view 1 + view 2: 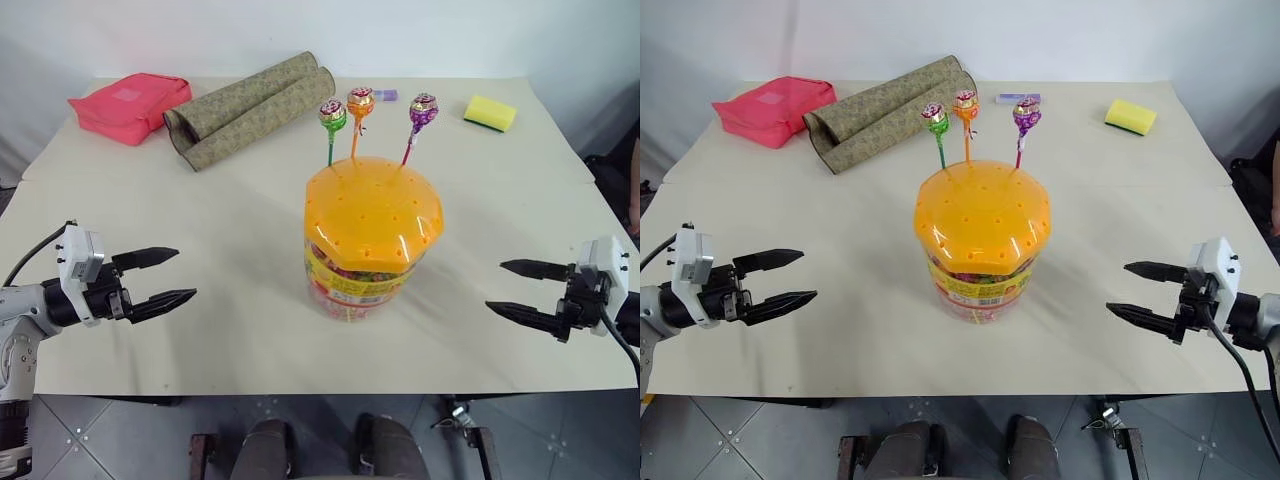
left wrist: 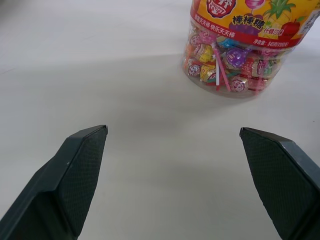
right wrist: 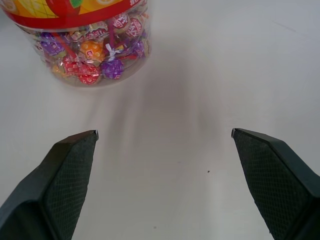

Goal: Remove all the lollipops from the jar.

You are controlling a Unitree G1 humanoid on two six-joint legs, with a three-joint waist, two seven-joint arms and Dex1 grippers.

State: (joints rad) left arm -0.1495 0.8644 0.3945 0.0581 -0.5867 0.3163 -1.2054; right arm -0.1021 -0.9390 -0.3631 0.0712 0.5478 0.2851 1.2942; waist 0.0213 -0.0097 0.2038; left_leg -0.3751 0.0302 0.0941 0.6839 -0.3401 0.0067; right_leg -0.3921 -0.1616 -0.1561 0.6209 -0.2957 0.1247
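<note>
I will next close my left gripper on the upper part of the green lollipop's stick (image 1: pixel 331 140), just below the wrapped candy.
The jar (image 1: pixel 365 262), a clear tub of colourful sweets with a yellow-red label and a domed orange lid (image 1: pixel 373 212), stands in the middle of the table. Three lollipops stand upright in the lid's holes: a green one (image 1: pixel 332 117), an orange one (image 1: pixel 360 102) and a purple one (image 1: pixel 423 111). My left gripper (image 1: pixel 172 277) hovers open over the table well to the jar's left. On the jar's right, my right gripper (image 1: pixel 510 288) is open too, also well apart from it. Both point inward at the jar, with nothing between their fingers.
A loosely rolled patterned mat lies at the back left, with a pink pouch (image 1: pixel 130 105) beside it. A yellow sponge (image 1: pixel 490 112) sits at the back right and a small purple tube (image 1: pixel 385 95) lies behind the lollipops. The table's front edge (image 1: pixel 320 392) is close.
</note>
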